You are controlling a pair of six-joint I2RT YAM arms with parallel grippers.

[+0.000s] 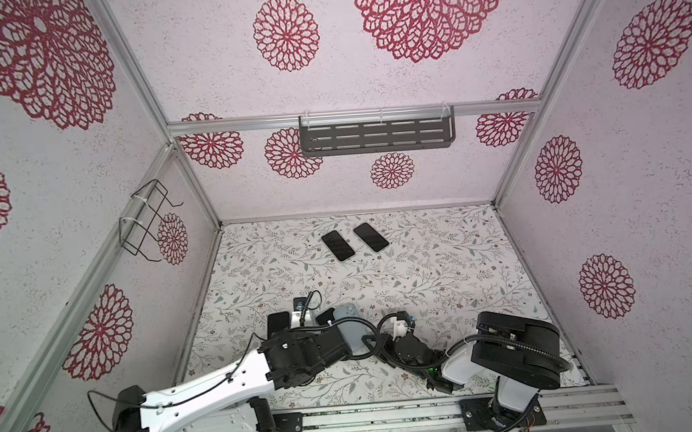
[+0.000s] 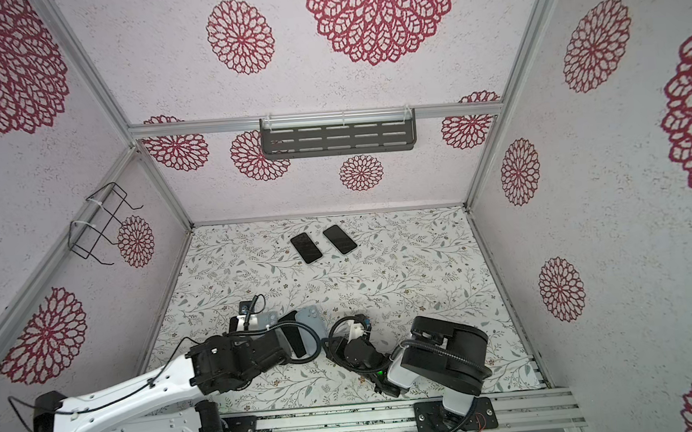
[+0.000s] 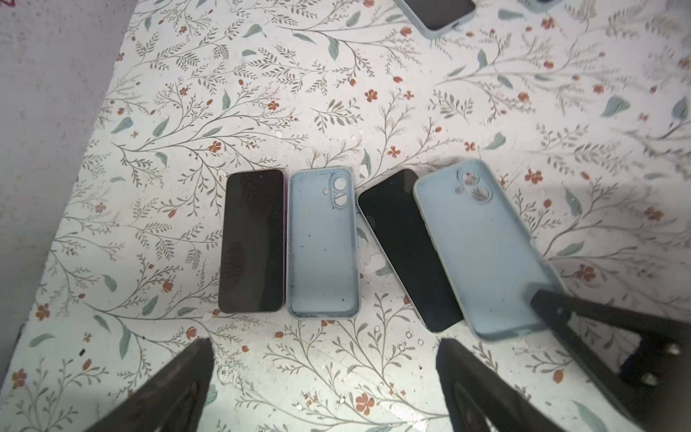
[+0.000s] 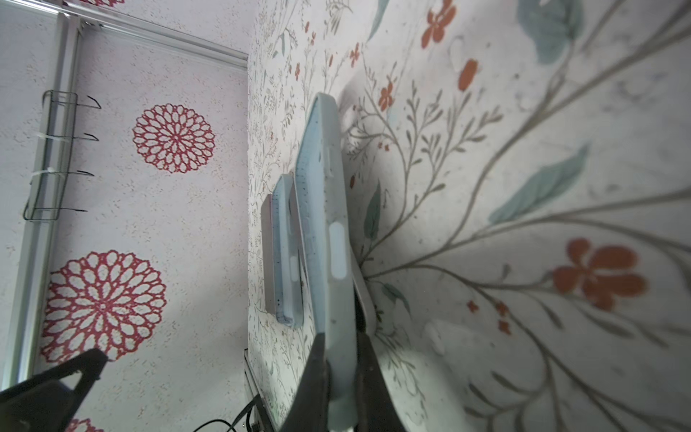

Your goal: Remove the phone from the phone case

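Next, my right gripper releases the light blue case on the floral table (image 1: 343, 329) (image 4: 327, 255) beside the nearest bare phone. The case now hangs tilted beside that phone.
In the right wrist view my right gripper (image 4: 342, 359) is shut on the end of an empty light blue phone case (image 4: 325, 232). In the left wrist view that case (image 3: 478, 250) hangs tilted and blurred, and the table shows through its camera holes. A bare black phone (image 3: 407, 250) lies screen up on the table right beside it, partly under its edge. My left gripper (image 3: 325, 351) is open above the bare table, a little short of the phones, with nothing between its fingers (image 3: 463, 381). In a top view the held case (image 1: 349, 321) sits between the two wrists.
A second bare phone (image 3: 252, 241) and a second empty blue case (image 3: 321, 243) lie side by side to the left of the held case. Two more dark phones (image 1: 337, 246) (image 1: 371, 237) lie near the back of the floral table (image 1: 423, 270). Walls enclose the table.
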